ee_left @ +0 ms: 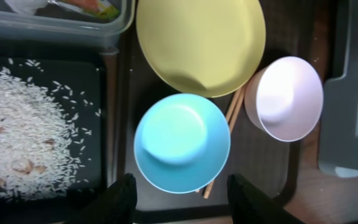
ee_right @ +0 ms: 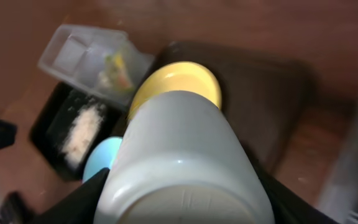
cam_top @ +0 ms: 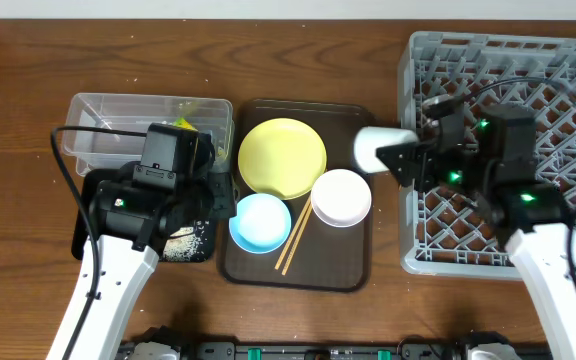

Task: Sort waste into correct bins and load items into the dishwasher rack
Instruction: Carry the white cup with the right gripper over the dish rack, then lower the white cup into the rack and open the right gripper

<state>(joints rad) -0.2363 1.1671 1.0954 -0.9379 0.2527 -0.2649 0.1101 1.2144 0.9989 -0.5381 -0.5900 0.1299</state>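
Observation:
Next, I release the pale cup from my right gripper among the wires near the grey dishwasher rack's front edge (cam_top: 519, 217).
My right gripper (cam_top: 400, 158) is shut on the pale cup (cam_top: 378, 146), held on its side above the right edge of the brown serving tray, next to the grey dishwasher rack (cam_top: 528, 60). In the right wrist view the cup (ee_right: 179, 149) fills the frame between the fingers (ee_right: 182, 205). My left gripper (ee_left: 182, 199) is open and empty, above and to the left of the light blue bowl (ee_left: 180, 140). The yellow plate (cam_top: 282, 157), white bowl (cam_top: 341, 196) and chopsticks (cam_top: 294, 238) lie on the serving tray. Rice crumbs (ee_left: 23, 140) lie in the black tray (cam_top: 80, 235). The snack wrapper (cam_top: 183, 124) is in the clear tub (cam_top: 103, 108).
The dark brown serving tray (cam_top: 343, 270) sits in the middle between the bins and the rack. The left arm (cam_top: 128, 250) covers most of the black tray. Cables run over the rack and beside the tub.

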